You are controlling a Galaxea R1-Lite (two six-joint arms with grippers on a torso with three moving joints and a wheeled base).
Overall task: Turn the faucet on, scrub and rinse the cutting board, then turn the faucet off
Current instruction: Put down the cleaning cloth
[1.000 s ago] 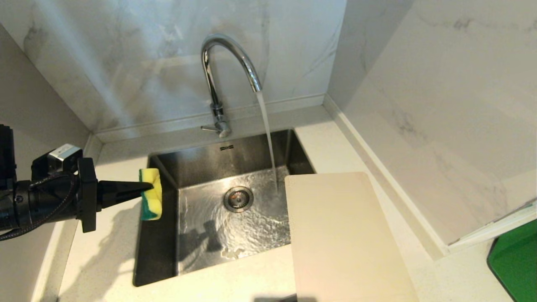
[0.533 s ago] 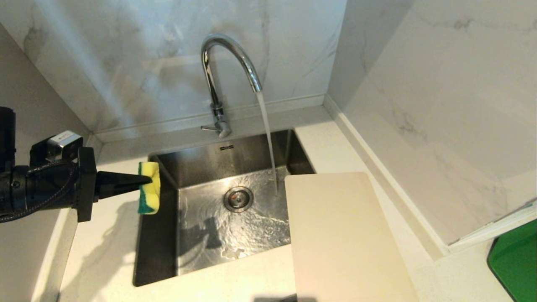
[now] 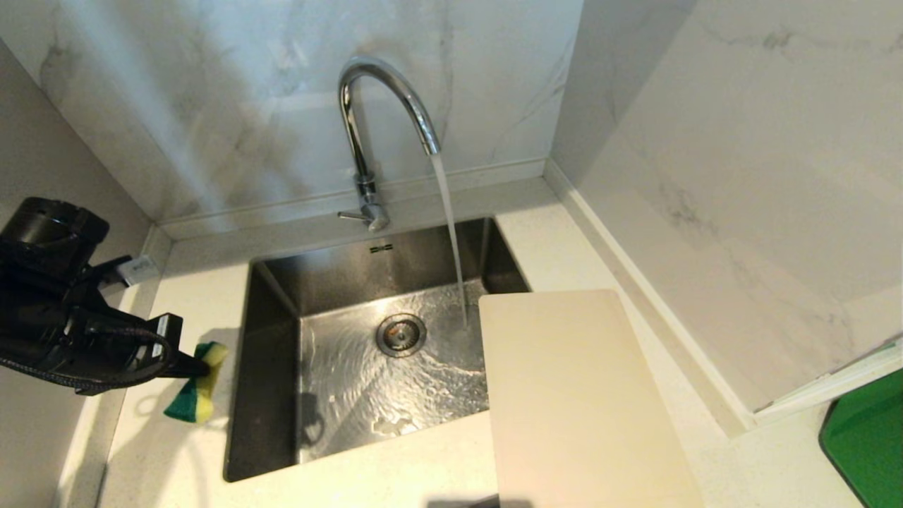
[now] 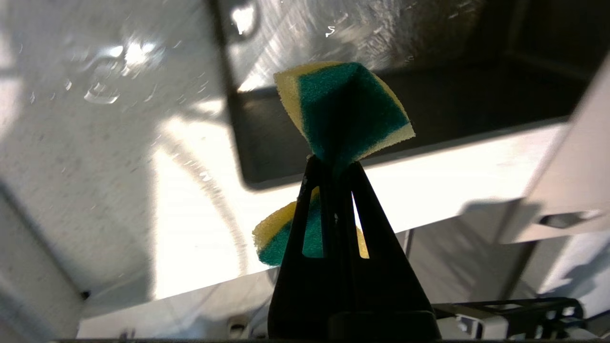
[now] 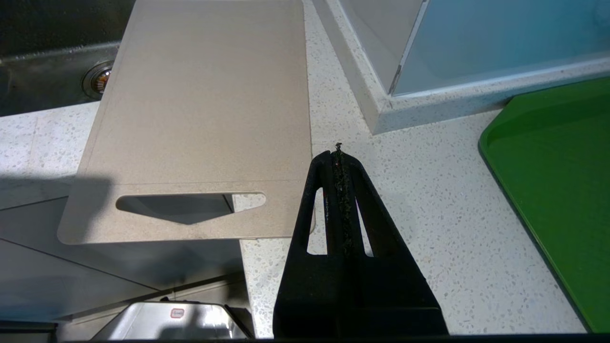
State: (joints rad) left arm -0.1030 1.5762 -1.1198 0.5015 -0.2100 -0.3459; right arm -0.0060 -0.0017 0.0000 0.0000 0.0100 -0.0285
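Note:
Next, my left gripper lets go of the green-and-yellow sponge on the bare counter (image 3: 193,422) (image 4: 184,132) beside the sink's near corner.
The chrome faucet (image 3: 381,106) runs, its stream falling into the steel sink (image 3: 338,279). Over the sink's right rim and the counter lies the cream cutting board (image 3: 571,395), whose handle slot (image 5: 186,206) shows in the right wrist view, the board (image 5: 205,105) stretching beyond it. My left gripper (image 3: 201,367) is low over the counter left of the sink, shut on a green-and-yellow sponge (image 3: 194,395). The left wrist view shows the same gripper (image 4: 333,164) pinching the sponge (image 4: 345,109). My right gripper (image 5: 337,152) is shut and empty, above the counter beside the board's slot end.
Marble walls close the corner behind and to the right of the sink. A green tray (image 3: 868,437) lies at the far right on the counter (image 3: 395,458). The drain (image 3: 401,334) sits mid-basin under rippling water.
My left arm has swung down and back towards the near-left counter, carrying the sponge from the sink's left rim to just above the countertop. Water keeps running; the board has not moved.

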